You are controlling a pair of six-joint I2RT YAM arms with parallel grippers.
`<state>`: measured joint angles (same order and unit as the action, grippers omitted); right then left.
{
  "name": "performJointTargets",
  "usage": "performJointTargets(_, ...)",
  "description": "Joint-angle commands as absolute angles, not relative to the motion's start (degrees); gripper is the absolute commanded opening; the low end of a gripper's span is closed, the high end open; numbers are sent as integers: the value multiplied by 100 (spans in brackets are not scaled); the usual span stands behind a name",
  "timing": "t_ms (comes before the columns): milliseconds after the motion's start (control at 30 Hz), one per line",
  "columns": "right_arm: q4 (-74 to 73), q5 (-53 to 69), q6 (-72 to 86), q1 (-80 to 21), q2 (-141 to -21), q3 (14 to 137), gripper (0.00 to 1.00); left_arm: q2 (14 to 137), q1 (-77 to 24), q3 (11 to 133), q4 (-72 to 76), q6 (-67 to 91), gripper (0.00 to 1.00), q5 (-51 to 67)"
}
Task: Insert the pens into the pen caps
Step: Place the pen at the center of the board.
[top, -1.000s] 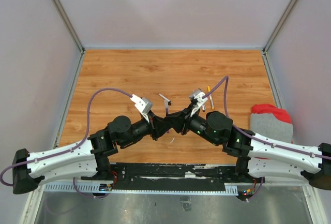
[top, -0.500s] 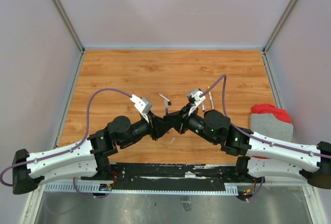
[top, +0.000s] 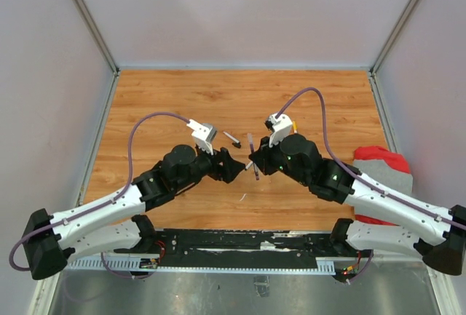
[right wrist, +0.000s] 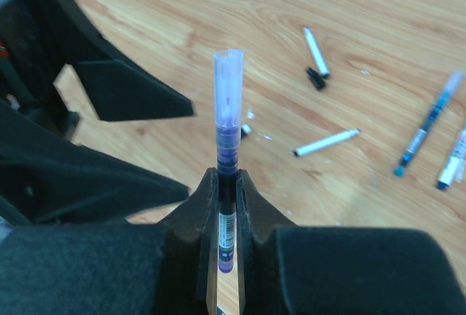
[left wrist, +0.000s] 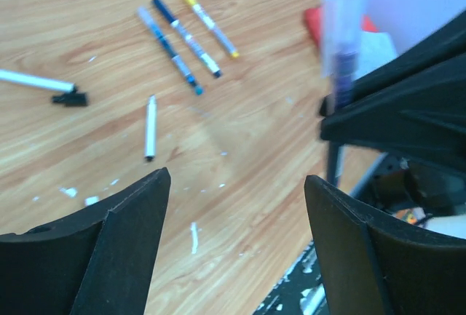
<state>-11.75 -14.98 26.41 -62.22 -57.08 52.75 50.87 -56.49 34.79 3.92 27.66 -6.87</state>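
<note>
I need to use my right gripper to set the purple pen down on the wood (top: 263,145) (right wrist: 388,114) between the white pens and the teal capped pen.
My right gripper (right wrist: 227,178) is shut on a purple pen (right wrist: 226,209) that stands upright between its fingers, with a clear cap (right wrist: 228,82) on its upper end. From above, that pen (top: 253,156) sits in the right gripper (top: 255,164) at mid-table. The left gripper (left wrist: 237,184) is open with nothing between its fingers, just left of the held pen (left wrist: 341,46); from above the left gripper (top: 231,168) faces the right one. Loose on the wood lie a white pen (left wrist: 150,127), another white pen (left wrist: 36,81) with a black cap (left wrist: 70,99) beside it, and three capped pens (left wrist: 186,36).
A red and grey cloth (top: 382,166) lies at the table's right edge. White flecks (left wrist: 194,236) dot the wood near the left gripper. The black rail with the arm bases (top: 240,241) runs along the near edge. Grey walls enclose the wooden table (top: 182,97).
The left gripper has opened, and the right one has drawn the pen away to the right. The right gripper stays shut on the pen, which now carries the clear cap, and both arms have shifted farther from the near edge.
</note>
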Motion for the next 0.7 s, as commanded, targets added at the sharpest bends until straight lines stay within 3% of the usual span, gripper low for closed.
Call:
performJointTargets(0, -2021, -606, 2722, -5385, -5718, 5304, 0, 5299, -4970, 3713, 75, 2831, 80, 20)
performJointTargets(267, -2138, 443, 2486, -4131, -6032, 5057, 0, 5010, -3888, 3996, -1093, 2402, 85, 13)
performJointTargets(400, -2240, 592, 2387, -3861, -6531, 5202, 0, 4619, -3814, 4158, -1742, 2065, 87, -344)
performJointTargets(667, -2667, -565, 2339, -3705, -7737, 5896, 1, 3504, -3814, 4294, -2379, 1653, 88, -754)
